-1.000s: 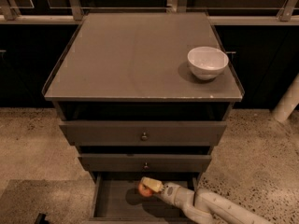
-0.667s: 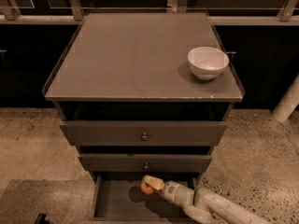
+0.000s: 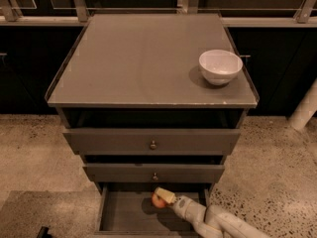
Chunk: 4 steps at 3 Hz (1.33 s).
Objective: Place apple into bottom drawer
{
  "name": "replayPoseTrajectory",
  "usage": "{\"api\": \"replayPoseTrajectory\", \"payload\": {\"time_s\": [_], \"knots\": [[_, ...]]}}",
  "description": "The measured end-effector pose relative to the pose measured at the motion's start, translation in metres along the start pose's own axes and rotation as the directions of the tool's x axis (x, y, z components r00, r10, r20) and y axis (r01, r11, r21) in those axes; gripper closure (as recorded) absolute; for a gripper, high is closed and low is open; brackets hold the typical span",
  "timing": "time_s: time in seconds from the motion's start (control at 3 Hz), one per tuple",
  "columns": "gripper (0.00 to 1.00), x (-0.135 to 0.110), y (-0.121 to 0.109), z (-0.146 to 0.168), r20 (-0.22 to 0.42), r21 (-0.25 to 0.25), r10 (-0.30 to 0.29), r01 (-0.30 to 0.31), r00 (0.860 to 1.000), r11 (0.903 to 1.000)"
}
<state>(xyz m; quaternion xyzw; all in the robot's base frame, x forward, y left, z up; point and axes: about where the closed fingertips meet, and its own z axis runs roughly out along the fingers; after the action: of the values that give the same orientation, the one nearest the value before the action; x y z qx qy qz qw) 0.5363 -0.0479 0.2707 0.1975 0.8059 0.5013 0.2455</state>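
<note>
The gripper should release the apple, now just above the drawer floor, on the bottom drawer's inside [image 3: 157,205], toward the back, below the closed drawer's lower knob.
The bottom drawer [image 3: 124,216] is pulled open at the bottom of the grey cabinet, its flat floor showing. The small red-orange apple [image 3: 158,201] sits low inside it, near the back and right of centre. My gripper [image 3: 162,197] reaches in from the lower right, and its pale fingers are closed around the apple, just above the drawer floor. A dark shadow lies under the apple. My white arm [image 3: 218,222] runs out to the bottom right corner.
A white bowl [image 3: 220,66] stands on the cabinet top [image 3: 143,58] at the right. Two upper drawers with round knobs [image 3: 153,145] are closed. Speckled floor surrounds the cabinet; a white post [image 3: 304,108] stands at the right.
My gripper and the apple have shifted slightly right and down inside the bottom drawer.
</note>
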Motion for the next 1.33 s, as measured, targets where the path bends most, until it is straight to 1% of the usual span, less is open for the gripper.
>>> {"api": "replayPoseTrajectory", "payload": {"time_s": [0.33,0.67,1.0,1.33], "knots": [[1.0,0.001,-0.012,0.003,0.012,0.048,0.005,-0.005,1.0,0.9989],[1.0,0.005,-0.019,0.008,0.012,0.104,-0.03,0.029,0.999,0.9941],[1.0,0.009,-0.023,0.012,0.014,0.153,-0.085,0.082,0.996,0.9848],[0.81,0.011,-0.028,0.016,-0.002,0.204,-0.108,0.106,0.994,0.9731]]}}
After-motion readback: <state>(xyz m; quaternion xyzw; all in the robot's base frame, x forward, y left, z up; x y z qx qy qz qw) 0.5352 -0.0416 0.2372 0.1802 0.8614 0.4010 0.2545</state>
